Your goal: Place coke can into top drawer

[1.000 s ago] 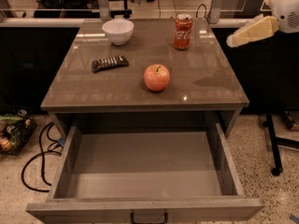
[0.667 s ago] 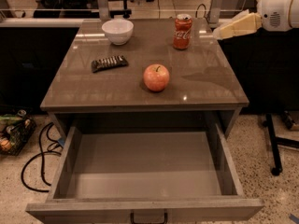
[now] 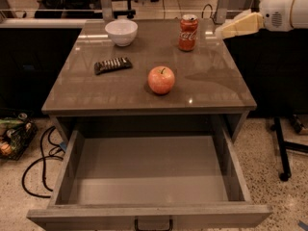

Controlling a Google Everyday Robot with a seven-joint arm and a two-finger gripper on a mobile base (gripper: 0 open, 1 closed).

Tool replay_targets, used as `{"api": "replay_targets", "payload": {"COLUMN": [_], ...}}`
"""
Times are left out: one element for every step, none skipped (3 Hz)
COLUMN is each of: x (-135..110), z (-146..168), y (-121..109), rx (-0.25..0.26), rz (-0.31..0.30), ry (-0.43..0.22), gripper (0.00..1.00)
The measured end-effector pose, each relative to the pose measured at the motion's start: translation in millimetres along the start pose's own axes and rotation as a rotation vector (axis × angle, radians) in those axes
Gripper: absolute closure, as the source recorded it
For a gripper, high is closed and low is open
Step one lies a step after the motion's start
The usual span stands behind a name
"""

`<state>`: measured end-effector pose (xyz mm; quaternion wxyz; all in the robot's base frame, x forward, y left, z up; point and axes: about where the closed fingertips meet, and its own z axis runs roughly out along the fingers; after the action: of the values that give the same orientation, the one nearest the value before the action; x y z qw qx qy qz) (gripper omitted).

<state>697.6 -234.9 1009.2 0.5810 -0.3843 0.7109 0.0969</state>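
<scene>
The upper half of the coke can (image 3: 188,26), just below its silver top, will have my gripper closed around it.
The coke can (image 3: 188,32) stands upright at the back right of the tabletop (image 3: 211,81), red with white script and a silver top. The top drawer (image 3: 62,177) is pulled fully open below the table's front edge. Its flat grey bottom is bare and a dark handle (image 3: 153,224) sits on the front panel. My gripper (image 3: 224,31), cream-coloured on a white arm, reaches in from the upper right. It hovers at can height, a short way to the right of the can and apart from it.
A red-orange apple (image 3: 161,79) sits mid-table, in front of the can. A white bowl (image 3: 121,32) stands at the back left, with a dark snack bar (image 3: 112,65) in front of it. Cables (image 3: 38,162) and a basket (image 3: 14,134) lie on the floor at left. A black stand (image 3: 281,148) is at right.
My gripper has moved left, closing about half of the gap to the coke can. The can, apple, bowl and drawer have not moved.
</scene>
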Motion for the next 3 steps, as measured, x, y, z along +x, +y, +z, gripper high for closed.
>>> {"api": "replay_targets", "payload": {"x": [4.3, 6.8, 6.3], "z": [32.2, 74.9, 108.4], "y": [-17.4, -35.9, -42.4], "rx": [0.029, 0.065, 0.094], "rz": [0.050, 0.124, 0.182], "ry": [-0.030, -0.080, -0.106], "gripper": [0.00, 0.00, 0.00]}}
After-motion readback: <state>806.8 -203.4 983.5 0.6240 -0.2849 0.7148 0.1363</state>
